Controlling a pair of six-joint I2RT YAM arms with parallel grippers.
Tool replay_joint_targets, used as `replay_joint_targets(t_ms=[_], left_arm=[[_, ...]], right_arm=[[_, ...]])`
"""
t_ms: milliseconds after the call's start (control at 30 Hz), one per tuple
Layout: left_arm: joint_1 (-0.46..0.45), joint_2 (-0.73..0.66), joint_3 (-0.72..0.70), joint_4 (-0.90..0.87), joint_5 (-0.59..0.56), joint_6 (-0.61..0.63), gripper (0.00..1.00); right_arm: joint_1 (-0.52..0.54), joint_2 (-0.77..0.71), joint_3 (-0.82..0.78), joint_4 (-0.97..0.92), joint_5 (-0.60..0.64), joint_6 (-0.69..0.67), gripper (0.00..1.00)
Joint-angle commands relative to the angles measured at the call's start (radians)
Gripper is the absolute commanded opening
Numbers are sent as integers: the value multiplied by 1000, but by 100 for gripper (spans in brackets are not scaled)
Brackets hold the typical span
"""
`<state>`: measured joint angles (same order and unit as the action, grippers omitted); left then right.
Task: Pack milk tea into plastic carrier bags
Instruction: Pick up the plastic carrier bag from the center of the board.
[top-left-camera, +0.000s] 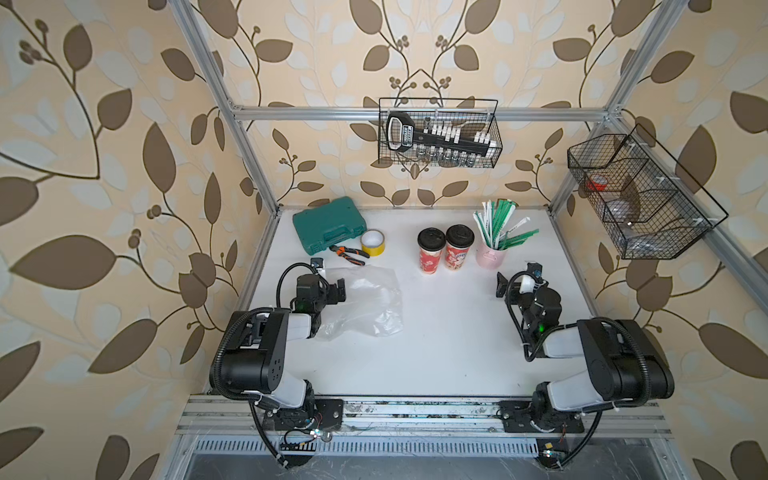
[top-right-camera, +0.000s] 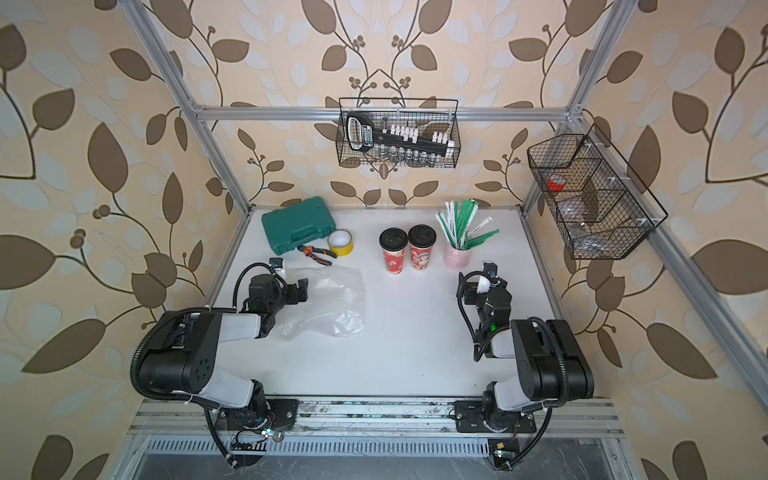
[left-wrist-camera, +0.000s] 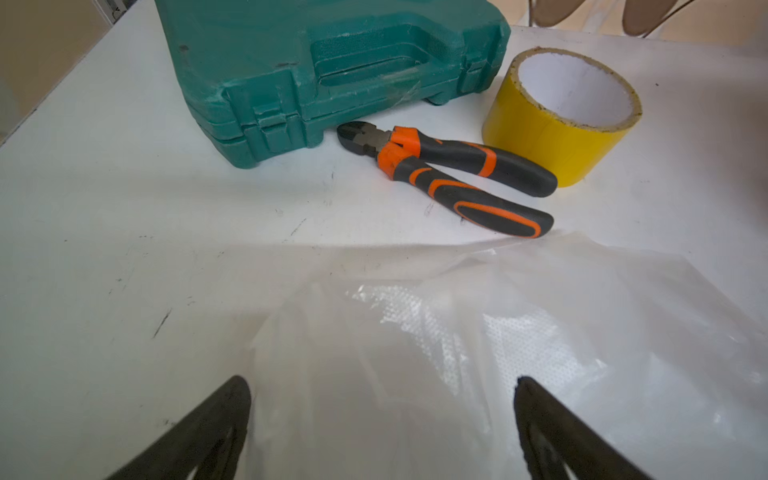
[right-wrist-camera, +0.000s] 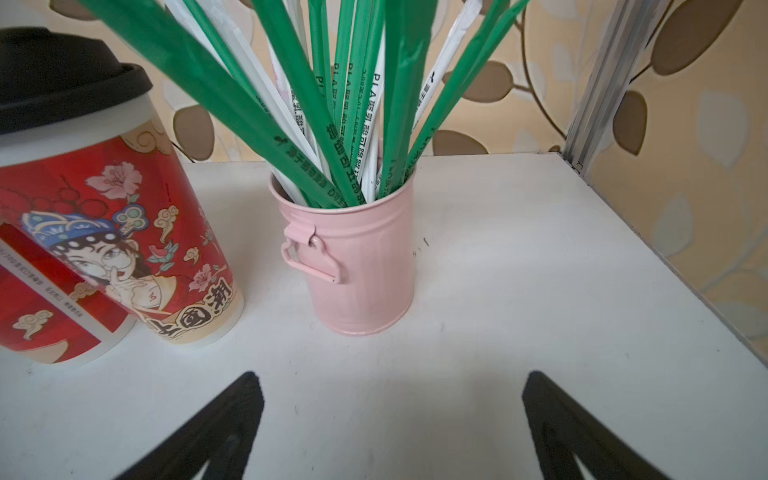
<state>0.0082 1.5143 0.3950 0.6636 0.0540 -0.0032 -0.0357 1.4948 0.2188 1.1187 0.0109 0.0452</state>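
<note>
My left gripper will next move across and close on the edge (top-left-camera: 397, 297) of the clear plastic carrier bag that faces the red milk tea cups.
Two red milk tea cups with black lids stand side by side at the back middle of the white table, one (top-left-camera: 429, 251) (top-right-camera: 392, 251) left of its twin (top-left-camera: 458, 247) (top-right-camera: 421, 247). The clear plastic carrier bag (top-left-camera: 365, 303) (top-right-camera: 328, 303) lies crumpled flat at the left. My left gripper (top-left-camera: 337, 291) (left-wrist-camera: 382, 382) hovers open over the bag's left edge (left-wrist-camera: 457, 332), nothing between its fingers. My right gripper (top-left-camera: 514, 286) (right-wrist-camera: 392, 378) is open over bare table, right of the cups and short of the straw cup; a milk tea cup (right-wrist-camera: 137, 216) shows beside it.
A green tool case (top-left-camera: 328, 224), orange-black pliers (top-left-camera: 347, 254) and a yellow tape roll (top-left-camera: 372, 242) sit behind the bag. A pink cup of straws (top-left-camera: 492, 253) stands right of the cups. Wire baskets hang at the back (top-left-camera: 438, 133) and right (top-left-camera: 640, 195).
</note>
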Motion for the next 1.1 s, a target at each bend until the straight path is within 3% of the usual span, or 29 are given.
replay_joint_targets(t_ms=[0,533,600,633,700,767,833,933,1033,1067], left_arm=[[11,-12,14,40,22,9,99],[11,-17,10,42,22,11,99],[10,-22,3,58,20,16,99],[5,-39,13,46,4,15,99],[-10,-137,104,-198,-69,2,99],[-21,-217,202,-407,-182,-105,99],[-20,-283,295,-625,-269,-309,99],[-20,-350,425,-955,-283,-596,99],[-19,-361,522,-1157,-222,-752,99],[-15,-359,538,-1221,-191,-810,99]], right_arm=[[-3,5,17,15,-9,10,100],[-1,3,16,16,-7,10,99],[20,-19,11,19,42,5,99],[39,-47,16,-14,80,-7,100],[71,-107,56,-139,109,-26,100],[90,-158,97,-274,112,-13,99],[94,-225,95,-349,76,31,99],[99,-390,28,-361,38,88,99],[99,-623,4,-505,124,329,99],[97,-699,11,-636,223,513,99]])
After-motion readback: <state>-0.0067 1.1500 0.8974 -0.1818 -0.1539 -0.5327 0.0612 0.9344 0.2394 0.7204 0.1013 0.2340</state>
